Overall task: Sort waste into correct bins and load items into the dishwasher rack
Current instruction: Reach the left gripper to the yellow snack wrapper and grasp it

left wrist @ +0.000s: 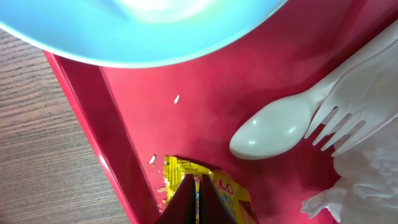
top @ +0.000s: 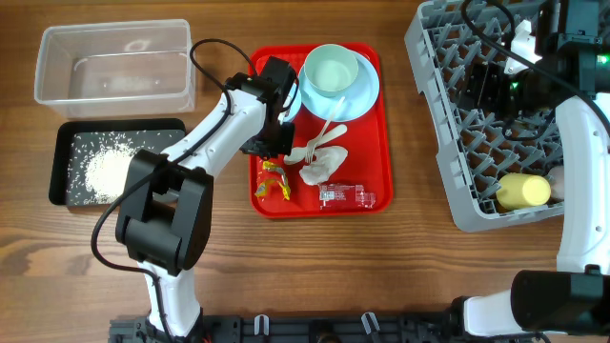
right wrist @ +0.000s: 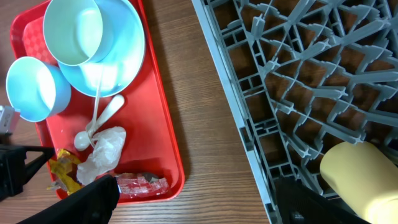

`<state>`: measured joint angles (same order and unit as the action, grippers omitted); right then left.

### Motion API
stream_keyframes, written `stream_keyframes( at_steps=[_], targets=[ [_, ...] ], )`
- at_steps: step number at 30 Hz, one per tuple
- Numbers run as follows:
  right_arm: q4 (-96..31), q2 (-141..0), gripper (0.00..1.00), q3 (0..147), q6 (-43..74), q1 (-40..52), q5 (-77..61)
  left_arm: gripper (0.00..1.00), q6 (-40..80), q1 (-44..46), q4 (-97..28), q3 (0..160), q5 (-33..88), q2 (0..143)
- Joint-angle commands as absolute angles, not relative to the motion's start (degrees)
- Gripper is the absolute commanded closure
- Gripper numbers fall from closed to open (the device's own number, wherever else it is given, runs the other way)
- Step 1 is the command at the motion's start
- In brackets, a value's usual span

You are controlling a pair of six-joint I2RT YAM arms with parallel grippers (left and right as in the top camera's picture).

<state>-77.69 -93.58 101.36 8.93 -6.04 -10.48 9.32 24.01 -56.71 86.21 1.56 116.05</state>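
Observation:
My left fingers are shut at the yellow wrapper's far end; next I open them, then grip the wrapper (top: 274, 181) mid-length before lifting.
My left gripper (left wrist: 199, 198) is shut above the small yellow wrapper (left wrist: 227, 190), which lies on the red tray (left wrist: 124, 124) near its left rim. In the overhead view that gripper (top: 272, 155) sits just above the yellow wrapper (top: 275, 184). Beside it are the white spoon (left wrist: 273, 132), the crumpled tissue (top: 319, 169) and the red wrapper (top: 348, 196). A blue bowl (top: 329, 70) stands on the blue plate (top: 367, 90). My right gripper (right wrist: 199, 202) hangs open and holds nothing, by the left edge of the grey rack (top: 448, 143). The yellow cup (top: 522, 191) lies in the rack.
A clear tub (top: 112, 62) stands at the back left, with the black tray (top: 67, 143) holding white grains (top: 105, 171) in front of it. A white fork (left wrist: 348, 118) lies by the spoon. A few loose grains (left wrist: 176, 98) dot the red tray. A second blue bowl (right wrist: 31, 87) stands left of the plate.

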Motion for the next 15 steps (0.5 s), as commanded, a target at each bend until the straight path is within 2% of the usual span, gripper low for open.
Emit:
stream_keyframes(
  at_steps=[1,2,3,4,6,8,11,15],
  targets=[
    [-77.6,-94.32,0.14,100.79,8.97,-5.96,-11.0,0.96,9.43,24.1,-58.7,86.39,2.0,115.44],
    [-77.54,-94.3,0.14,100.79,8.95,-5.96,-11.0,0.96,9.43,24.12,-59.7,86.72,2.83,114.83],
    [-77.58,-94.3,0.15,100.79,8.95,-5.96,-11.0,0.87,9.43,24.1,-60.82,87.24,3.73,114.15],
    [-77.62,-94.3,0.14,100.79,8.95,-5.96,-11.03,0.62,9.43,24.1,-61.95,87.92,4.49,113.38],
    [-77.54,-94.37,0.14,100.79,8.93,-5.96,-11.0,0.31,10.17,24.12,-63.68,89.34,5.15,111.87],
    [-77.6,-94.41,0.14,100.79,8.93,-5.96,-11.0,0.13,12.21,24.12,-64.36,90.04,5.32,109.82],
    [-77.65,-94.41,0.14,100.79,7.81,-5.96,-11.05,0.09,14.9,24.12,-65.39,90.04,5.69,107.79],
    [-78.22,-94.54,0.15,100.79,7.46,-5.96,-10.9,0.1,21.67,25.26,-69.67,89.69,7.05,107.9]
  ],
)
